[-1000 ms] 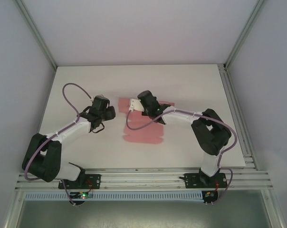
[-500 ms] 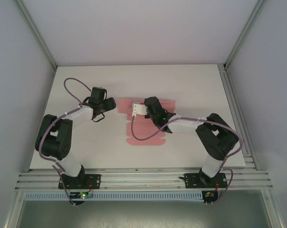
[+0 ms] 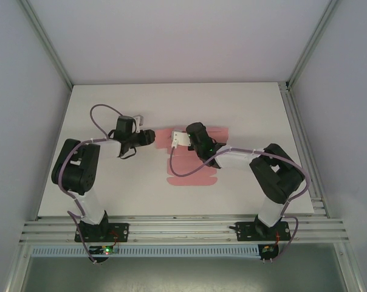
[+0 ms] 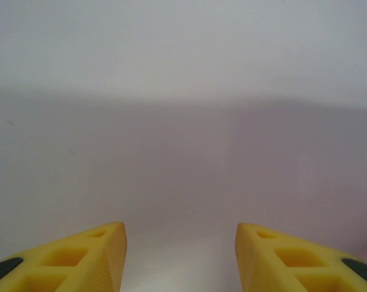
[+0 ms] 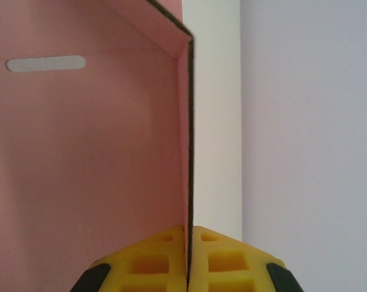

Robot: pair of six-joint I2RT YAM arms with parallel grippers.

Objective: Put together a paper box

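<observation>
Next, I pinch the side flap's edge (image 3: 158, 139) with my left gripper and fold it upright, because the side flap splays away from the raised flap in my right gripper.
The paper box (image 3: 192, 173) is a flat pale-pink die-cut sheet lying mid-table. My right gripper (image 3: 177, 141) sits over its far left part, shut on a raised flap. In the right wrist view the yellow fingers (image 5: 232, 261) of the right gripper (image 5: 188, 234) pinch the flap's thin dark edge. The pink card (image 5: 92, 152), with a narrow slot (image 5: 45, 63), stands to the left of that edge. My left gripper (image 3: 148, 136) hovers just left of the sheet, apart from it. In its wrist view the left gripper (image 4: 180, 230) is open, with nothing between the yellow fingers (image 4: 92, 255).
The white table (image 3: 244, 109) is walled by pale panels on three sides. An aluminium rail (image 3: 183, 228) runs along the near edge by the arm bases. A purple cable (image 3: 189, 167) loops over the pink sheet.
My left arm has reached forward and its gripper has moved away and to the right, closer to the sheet, with its jaws narrowing. The right gripper has shifted slightly right, still pinching the flap.
</observation>
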